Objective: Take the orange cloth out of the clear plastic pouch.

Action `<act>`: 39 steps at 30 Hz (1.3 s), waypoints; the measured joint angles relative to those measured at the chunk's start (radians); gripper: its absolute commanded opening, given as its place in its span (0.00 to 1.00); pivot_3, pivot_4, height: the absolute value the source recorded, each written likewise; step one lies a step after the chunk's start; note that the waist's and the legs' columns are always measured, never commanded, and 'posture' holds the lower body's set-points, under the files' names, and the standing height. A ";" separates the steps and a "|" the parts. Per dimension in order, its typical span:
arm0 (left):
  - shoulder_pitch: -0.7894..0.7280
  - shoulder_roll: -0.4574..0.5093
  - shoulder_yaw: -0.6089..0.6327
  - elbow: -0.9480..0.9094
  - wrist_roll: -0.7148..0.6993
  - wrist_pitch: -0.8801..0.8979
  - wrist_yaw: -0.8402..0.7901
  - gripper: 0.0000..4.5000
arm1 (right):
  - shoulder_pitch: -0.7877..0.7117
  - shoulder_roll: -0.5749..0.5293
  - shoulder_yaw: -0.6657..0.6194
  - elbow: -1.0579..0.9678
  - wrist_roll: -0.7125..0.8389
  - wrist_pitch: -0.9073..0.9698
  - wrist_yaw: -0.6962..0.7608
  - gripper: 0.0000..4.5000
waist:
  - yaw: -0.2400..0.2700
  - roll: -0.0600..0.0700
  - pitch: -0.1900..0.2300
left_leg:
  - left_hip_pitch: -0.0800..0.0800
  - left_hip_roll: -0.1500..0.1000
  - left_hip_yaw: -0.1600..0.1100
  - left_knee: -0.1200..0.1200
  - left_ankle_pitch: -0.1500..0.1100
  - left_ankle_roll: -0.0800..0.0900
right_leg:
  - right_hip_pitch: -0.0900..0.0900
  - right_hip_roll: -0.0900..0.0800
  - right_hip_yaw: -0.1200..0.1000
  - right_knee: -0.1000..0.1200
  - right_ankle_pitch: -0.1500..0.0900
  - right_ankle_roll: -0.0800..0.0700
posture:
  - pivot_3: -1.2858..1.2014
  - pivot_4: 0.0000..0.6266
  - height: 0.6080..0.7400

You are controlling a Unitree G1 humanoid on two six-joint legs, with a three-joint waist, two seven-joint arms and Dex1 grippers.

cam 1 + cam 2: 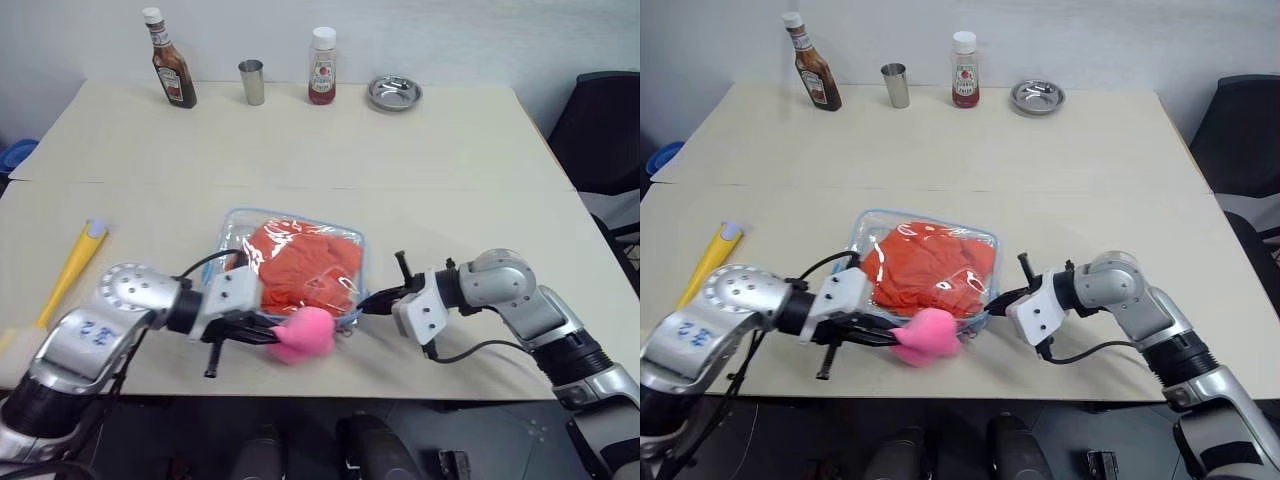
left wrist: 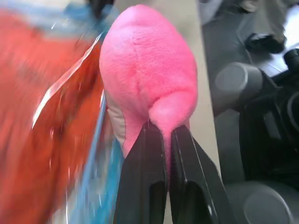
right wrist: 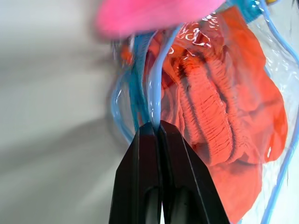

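Observation:
The robot's left gripper needs to release the fluffy pink ball on the table (image 1: 197,298) between the pouch and the yellow-handled tool.
The clear plastic pouch (image 1: 238,228) lies flat near the table's front edge, with the orange cloth (image 1: 305,262) crumpled inside it. A fluffy pink ball (image 1: 305,335) hangs at the pouch's near edge, and my left gripper (image 1: 262,335) is shut on it; the left wrist view shows the black fingers (image 2: 142,186) pinching the pink fluff (image 2: 145,70). My right gripper (image 1: 365,300) is at the pouch's right near corner. In the right wrist view it (image 3: 156,125) is shut on the light-blue trim (image 3: 159,74), with the cloth's gathered hem (image 3: 210,107) just behind the plastic.
A brown sauce bottle (image 1: 172,62), a metal cup (image 1: 252,82), a red ketchup bottle (image 1: 322,68) and a metal bowl (image 1: 393,93) line the table's far edge. A yellow-handled tool (image 1: 70,268) lies at the left. A black chair (image 1: 605,130) stands to the right.

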 measured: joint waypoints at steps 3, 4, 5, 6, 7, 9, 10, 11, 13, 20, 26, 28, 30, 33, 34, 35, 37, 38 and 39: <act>0.140 0.030 0.166 0.001 -0.026 0.025 0.018 0.00 | -0.007 -0.020 -0.009 0.038 -0.002 -0.043 -0.004 0.00 | 0.000 0.000 0.000 | 0.000 0.000 0.000 0.000 0.000 0.000 | 0.000 0.000 0.000 0.000 0.000 0.000 | 0.52 0.24 1.00; 0.190 0.035 0.227 0.003 -0.036 0.035 0.022 0.00 | -0.009 -0.029 -0.011 0.051 -0.002 -0.061 -0.005 0.00 | 0.000 0.000 0.000 | 0.000 0.000 0.000 0.000 0.000 0.000 | 0.000 0.000 0.000 0.000 0.000 0.000 | 0.52 0.24 1.00; 0.221 0.036 0.273 0.003 -0.046 0.046 0.028 0.00 | -0.009 -0.037 -0.013 0.067 -0.002 -0.077 -0.005 0.00 | 0.000 0.000 0.000 | 0.000 0.000 0.000 0.000 0.000 0.000 | 0.000 -0.001 0.000 -0.001 0.000 0.000 | 0.52 0.24 1.00; 0.243 0.036 0.314 0.004 -0.053 0.056 0.032 0.00 | -0.010 -0.041 -0.013 0.075 -0.002 -0.090 -0.005 0.00 | 0.001 0.000 0.000 | 0.000 0.000 0.000 0.000 0.000 0.000 | 0.000 -0.001 -0.001 -0.001 0.000 0.000 | 0.52 0.24 1.00; 0.258 0.036 0.347 0.005 -0.060 0.062 0.037 0.00 | -0.011 -0.042 -0.013 0.079 0.000 -0.103 -0.005 0.00 | 0.003 0.000 0.000 | 0.000 0.000 0.000 0.000 0.000 0.000 | 0.000 -0.001 -0.001 -0.001 0.000 0.000 | 0.52 0.24 1.00; 0.283 0.039 0.425 0.031 -0.073 0.072 0.043 0.00 | -0.011 -0.049 -0.013 0.092 0.006 -0.139 -0.002 0.00 | 0.005 0.000 0.000 | 0.000 -0.001 0.000 0.000 0.000 0.001 | 0.001 -0.001 -0.001 -0.001 0.000 0.000 | 0.52 0.24 1.00; 0.285 0.041 0.458 0.052 -0.080 0.081 0.048 0.00 | -0.010 -0.058 -0.013 0.100 0.014 -0.153 0.001 0.00 | 0.006 0.000 0.000 | 0.000 -0.001 0.000 0.000 0.000 0.001 | 0.001 -0.001 -0.001 -0.001 0.000 0.000 | 0.52 0.24 1.00; 0.285 0.046 0.488 0.082 -0.087 0.091 0.051 0.00 | -0.009 -0.069 -0.013 0.102 0.025 -0.167 0.007 0.00 | 0.006 0.000 0.000 | 0.000 -0.001 0.000 0.000 -0.001 0.001 | 0.000 -0.001 -0.001 -0.001 0.000 0.000 | 0.52 0.24 1.00; 0.284 0.059 0.538 0.138 -0.089 0.102 0.053 0.00 | -0.005 -0.087 -0.013 0.103 0.042 -0.188 0.017 0.00 | 0.005 0.000 0.000 | 0.000 -0.001 0.000 -0.001 -0.001 0.001 | 0.000 -0.001 -0.001 -0.001 0.000 0.000 | 0.52 0.24 1.00; 0.300 0.077 0.554 0.207 -0.080 0.068 0.060 0.00 | 0.001 -0.103 -0.013 0.155 0.047 -0.256 0.027 0.00 | 0.002 0.000 0.000 | 0.000 0.000 0.000 -0.001 -0.001 0.001 | 0.000 -0.001 -0.001 0.000 0.000 0.000 | 0.52 0.24 1.00; 0.269 0.076 0.526 0.260 -0.082 0.045 0.080 0.00 | -0.002 -0.109 -0.013 0.180 0.056 -0.265 0.028 0.00 | 0.000 0.000 0.000 | 0.000 0.000 0.000 -0.001 -0.001 0.001 | 0.000 -0.001 -0.001 0.000 0.000 0.000 | 0.52 0.24 1.00; 0.236 0.060 0.487 0.273 -0.083 0.045 0.099 0.00 | 0.000 -0.110 -0.013 0.175 0.069 -0.232 0.029 0.10 | 0.000 0.000 0.000 | 0.000 0.000 0.000 -0.001 -0.001 0.001 | 0.000 -0.001 -0.001 0.000 0.000 0.000 | 0.52 0.24 1.00; 0.221 0.038 0.452 0.281 -0.083 0.047 0.121 0.11 | 0.001 -0.110 -0.013 0.160 0.081 -0.197 0.030 0.21 | 0.001 0.000 0.000 | 0.000 0.000 0.000 -0.001 -0.001 0.001 | 0.000 -0.001 -0.001 0.000 0.000 0.000 | 0.52 0.24 1.00; 0.206 -0.001 0.416 0.285 -0.095 0.069 0.143 0.28 | 0.033 -0.128 -0.016 0.100 0.118 -0.130 0.048 0.42 | 0.000 0.000 0.000 | 0.000 0.000 0.000 -0.001 -0.001 0.001 | 0.000 -0.001 -0.001 0.000 0.000 0.000 | 0.52 0.24 1.00; 0.209 -0.002 0.415 0.283 -0.100 0.075 0.145 0.34 | 0.045 -0.136 -0.018 0.088 0.126 -0.112 0.050 0.50 | 0.000 0.000 0.000 | 0.000 0.000 0.000 -0.001 -0.001 0.001 | 0.000 -0.001 -0.001 0.000 0.000 0.000 | 0.52 0.24 1.00; 0.222 0.000 0.420 0.275 -0.102 0.075 0.146 0.40 | 0.062 -0.144 -0.029 0.067 0.140 -0.084 0.051 0.57 | -0.001 0.000 0.000 | 0.000 0.000 0.000 -0.001 -0.001 0.001 | 0.000 -0.001 -0.001 -0.001 0.000 0.000 | 0.52 0.24 1.00; 0.273 0.024 0.441 0.271 -0.082 0.055 0.144 0.53 | 0.102 -0.164 -0.062 0.007 0.185 -0.012 0.046 0.71 | -0.004 0.000 0.000 | 0.000 0.000 0.000 -0.002 -0.001 0.001 | 0.000 -0.001 -0.001 -0.001 0.000 0.000 | 0.52 0.24 1.00; 0.299 0.048 0.462 0.275 -0.072 0.049 0.137 0.54 | 0.134 -0.183 -0.089 -0.040 0.217 0.052 0.044 0.78 | -0.004 0.000 0.000 | 0.000 0.000 0.000 -0.002 -0.001 0.001 | 0.000 -0.001 -0.002 -0.001 0.000 0.000 | 0.52 0.24 1.00; 0.321 0.068 0.494 0.278 -0.071 0.048 0.122 0.54 | 0.166 -0.205 -0.111 -0.085 0.249 0.112 0.044 0.86 | -0.004 0.000 0.000 | 0.000 0.001 -0.001 -0.002 -0.001 0.001 | 0.000 -0.001 -0.002 -0.001 0.000 0.000 | 0.52 0.24 1.00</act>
